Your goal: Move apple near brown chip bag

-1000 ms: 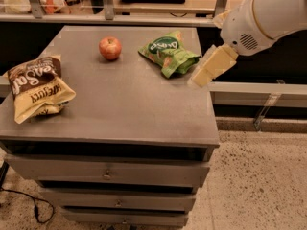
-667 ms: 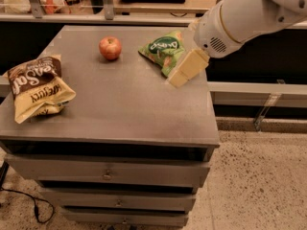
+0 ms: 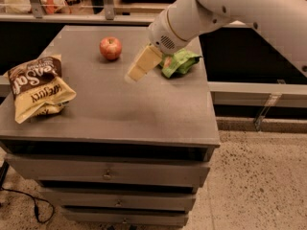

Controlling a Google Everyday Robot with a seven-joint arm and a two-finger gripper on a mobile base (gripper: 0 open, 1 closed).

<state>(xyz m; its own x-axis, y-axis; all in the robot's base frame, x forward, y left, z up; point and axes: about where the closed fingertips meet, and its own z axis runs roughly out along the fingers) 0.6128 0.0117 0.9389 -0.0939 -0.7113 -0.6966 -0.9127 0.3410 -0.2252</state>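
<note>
My gripper should grip the side of the red apple [image 3: 116, 50] that faces the green chip bag next, so that the apple can be carried.
The red apple [image 3: 111, 48] sits on the grey cabinet top [image 3: 124, 104] toward the back, left of centre. The brown chip bag [image 3: 37, 87] lies at the left edge, dark brown at its top with white lettering, tan-yellow below. My gripper [image 3: 141, 64] hangs over the middle of the top, a short way right of and below the apple, not touching it. The white arm [image 3: 230, 8] reaches in from the upper right.
A green chip bag [image 3: 180, 62] lies at the back right of the top, partly hidden by my arm. The cabinet has drawers [image 3: 105, 174] below. A speckled floor [image 3: 259, 186] lies to the right. Shelving and clutter stand behind the cabinet.
My arm and gripper have swept left across the top, from beside the green bag's right side to in front of it, closer to the apple. The apple and both bags have not moved.
</note>
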